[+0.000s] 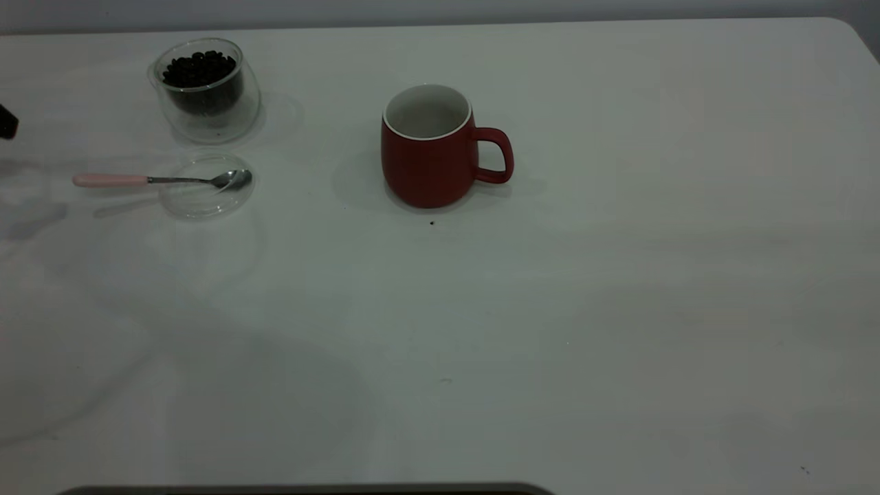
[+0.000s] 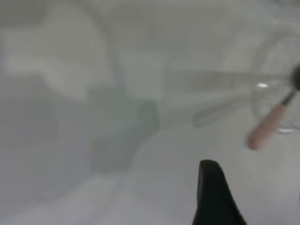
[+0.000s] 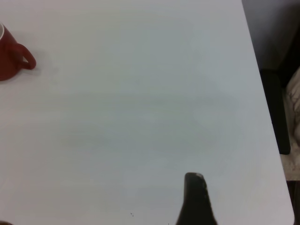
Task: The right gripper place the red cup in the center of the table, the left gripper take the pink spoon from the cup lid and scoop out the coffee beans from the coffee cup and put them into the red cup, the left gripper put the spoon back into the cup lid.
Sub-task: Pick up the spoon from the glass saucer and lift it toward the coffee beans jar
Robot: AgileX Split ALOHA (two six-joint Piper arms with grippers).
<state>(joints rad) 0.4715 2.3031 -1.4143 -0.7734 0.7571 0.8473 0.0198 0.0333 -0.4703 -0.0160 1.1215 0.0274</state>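
The robot's left gripper needs to next go to the middle of the handle [image 1: 114,180] [image 2: 268,125] of the pink spoon resting on the clear cup lid and grip it there.
The red cup [image 1: 427,157] stands upright near the middle of the table [image 1: 619,289], handle to the right, and its inside looks empty. It also shows in the right wrist view [image 3: 8,56]. The pink spoon [image 1: 137,180] lies with its bowl on the clear cup lid [image 1: 205,194] and its handle pointing left. The coffee cup [image 1: 206,89], behind the lid, holds the coffee beans [image 1: 199,69]. The left gripper [image 1: 7,122] shows only as a black tip at the left edge, left of the spoon. In its wrist view the left gripper [image 2: 255,183] is open, short of the spoon handle [image 2: 265,129]. The right gripper [image 3: 248,192] is open over bare table, far from the cup.
A tiny dark speck [image 1: 432,223] lies just in front of the red cup. The table's right edge [image 3: 262,93] runs close to the right gripper, with dark furniture beyond it. A dark strip [image 1: 302,489] lies along the front edge.
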